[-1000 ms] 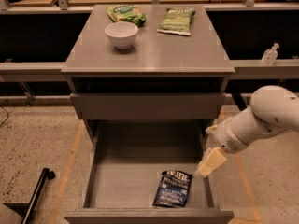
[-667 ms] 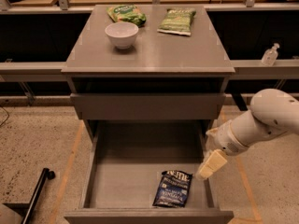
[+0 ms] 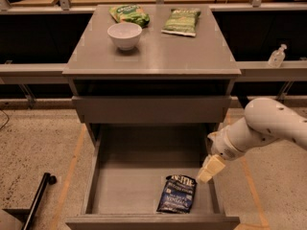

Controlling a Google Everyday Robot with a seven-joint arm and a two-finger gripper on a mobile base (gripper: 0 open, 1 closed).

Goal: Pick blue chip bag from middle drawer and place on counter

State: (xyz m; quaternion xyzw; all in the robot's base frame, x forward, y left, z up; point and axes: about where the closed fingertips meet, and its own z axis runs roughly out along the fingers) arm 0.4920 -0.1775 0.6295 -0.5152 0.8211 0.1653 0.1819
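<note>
Next, I grip the blue chip bag's far end (image 3: 185,180), toward the back of the open middle drawer.
The blue chip bag (image 3: 177,194) lies flat on the floor of the open middle drawer (image 3: 129,181), near its front right corner. My gripper (image 3: 209,169) hangs from the white arm at the right, just above the drawer's right wall and a little up and right of the bag, not touching it. The grey counter (image 3: 158,51) tops the cabinet above the drawer.
On the counter stand a white bowl (image 3: 124,35) and two green chip bags (image 3: 129,14) (image 3: 182,21). A shut grey drawer front (image 3: 151,110) sits above the open drawer. A clear bottle (image 3: 277,56) stands on the right ledge. A black pole (image 3: 36,200) lies on the floor left.
</note>
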